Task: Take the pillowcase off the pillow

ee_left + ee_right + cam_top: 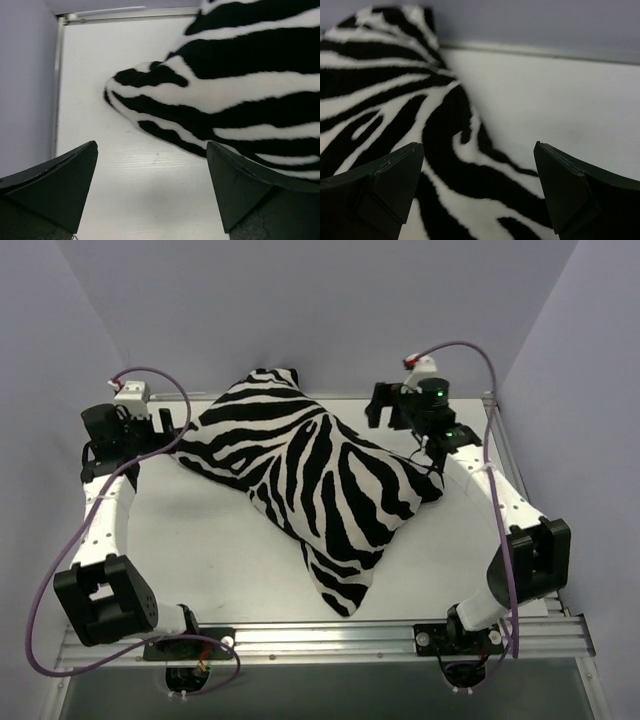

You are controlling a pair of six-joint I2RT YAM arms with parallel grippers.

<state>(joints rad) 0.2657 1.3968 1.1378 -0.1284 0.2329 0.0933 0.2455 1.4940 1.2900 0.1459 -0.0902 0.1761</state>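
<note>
The robot's right gripper should next move to the zebra-striped pillowcase's long far edge [347, 438] [474, 144] and close there, roughly midway between its two ends.
The zebra-striped pillowcase [300, 470] lies plump and diagonal across the white table [200, 550], fully covering the pillow, which is hidden inside. My left gripper [168, 425] stands open at the back left, just beside the case's left corner [125, 80]. In the left wrist view the left gripper [151, 144] has only bare table between its fingers. My right gripper [386, 406] stands open at the back right, above the case's right edge. In the right wrist view the right gripper [479, 144] hovers over striped fabric [395, 90], touching nothing.
Grey walls [330, 310] close in the table at the back and both sides. A metal rail [330, 640] runs along the near edge by the arm bases. Purple cables [40, 590] loop off both arms. Bare table [560, 100] shows right of the case.
</note>
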